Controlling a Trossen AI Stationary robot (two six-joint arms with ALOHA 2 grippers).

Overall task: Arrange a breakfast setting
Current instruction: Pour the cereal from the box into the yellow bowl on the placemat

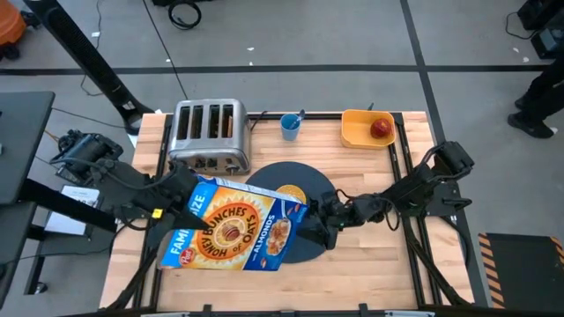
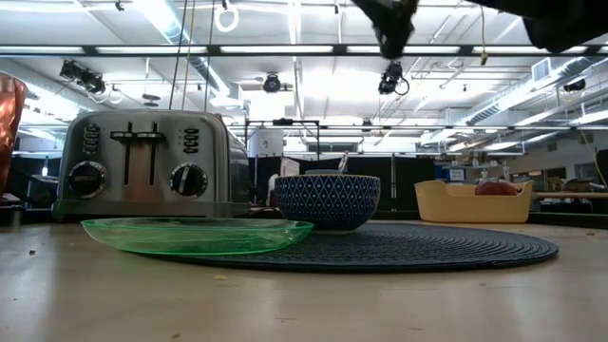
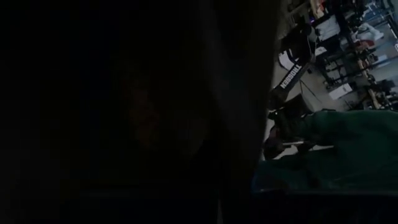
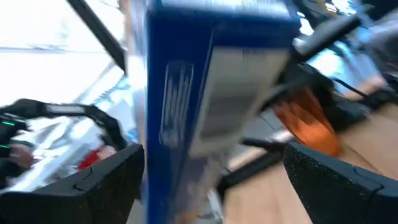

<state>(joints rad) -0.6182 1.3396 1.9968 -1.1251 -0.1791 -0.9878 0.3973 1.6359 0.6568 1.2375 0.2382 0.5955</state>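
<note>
I need to next close my right gripper on the cereal box's bottom end (image 1: 298, 227) (image 4: 202, 109), beside the ALMONDS label and opposite the end of the cereal box that my left gripper holds.
A blue cereal box (image 1: 233, 231) hangs tilted above the table's near middle, over the near-left part of the dark-navy mat (image 1: 319, 187). My left gripper (image 1: 179, 187) is at the box's left end. My right gripper (image 4: 214, 158) is open at the box's right end (image 1: 304, 220), one finger on either side of its narrow blue side (image 4: 205, 93). The patterned bowl (image 2: 328, 199), which also shows in the high view (image 1: 292, 192), stands on the mat. The green plate (image 2: 199, 233) lies on the mat's edge. The red apple (image 1: 381, 129) lies in the yellow bin (image 1: 352, 132). My left gripper holds the cereal box by its left end (image 1: 189, 198), coming at a downward slant from the table's left. The box itself hides the fingers, and the left wrist view is dark behind it. The box is lifted clear of the table and tilted.
A silver toaster (image 1: 209, 136) stands at the far left, with something brown in a slot (image 1: 231, 123). A small blue cup (image 1: 291, 126) stands beside it. An orange thing (image 4: 308, 124) shows past the box in the right wrist view. A person's legs (image 1: 538, 97) show far right.
</note>
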